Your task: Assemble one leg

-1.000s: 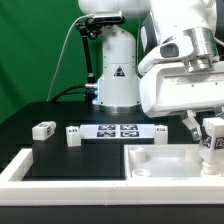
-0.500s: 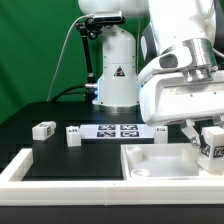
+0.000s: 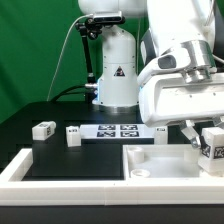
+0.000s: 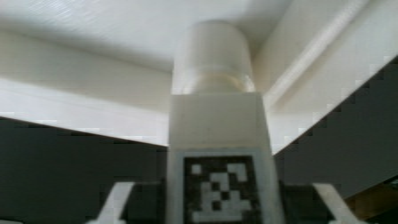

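I am holding the leg low and at an angle near the panel's corner, so I need to open, rise and take the leg nearer its top (image 3: 213, 135) before twisting it.
My gripper (image 3: 208, 141) is shut on a leg (image 3: 212, 149), a small white block with a black-and-white tag, at the exterior view's right. It holds the leg low over the far right part of the large white square panel (image 3: 165, 163). In the wrist view the leg (image 4: 219, 120) stands between the fingers (image 4: 118, 200), with its round peg end pointing at the panel's corner (image 4: 107, 50). Whether the peg touches the panel is hidden. Three more legs (image 3: 43, 129) (image 3: 72, 134) (image 3: 160, 132) lie on the black table.
The marker board (image 3: 118, 129) lies flat in the middle, behind the panel. A raised white rim (image 3: 20, 165) runs along the front and left of the work area. The robot's white base (image 3: 115, 75) stands at the back.
My gripper has come down with the leg toward the panel since a second ago. In the last half second it has barely moved.
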`<action>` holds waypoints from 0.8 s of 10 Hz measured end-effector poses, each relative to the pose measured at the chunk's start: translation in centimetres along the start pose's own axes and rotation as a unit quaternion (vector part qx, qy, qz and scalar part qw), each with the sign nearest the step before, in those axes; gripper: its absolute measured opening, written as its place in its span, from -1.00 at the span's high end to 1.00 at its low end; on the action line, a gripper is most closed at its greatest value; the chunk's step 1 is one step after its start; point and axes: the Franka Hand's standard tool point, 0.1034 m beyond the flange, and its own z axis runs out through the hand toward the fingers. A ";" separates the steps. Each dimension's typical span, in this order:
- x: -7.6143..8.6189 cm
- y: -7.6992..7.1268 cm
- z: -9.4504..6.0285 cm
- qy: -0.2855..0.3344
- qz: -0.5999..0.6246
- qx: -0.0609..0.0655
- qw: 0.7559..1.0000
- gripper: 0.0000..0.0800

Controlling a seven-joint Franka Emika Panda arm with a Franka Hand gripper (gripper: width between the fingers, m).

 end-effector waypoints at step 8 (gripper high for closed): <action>0.0 0.1 0.0 -0.002 0.000 0.000 1.000 -0.62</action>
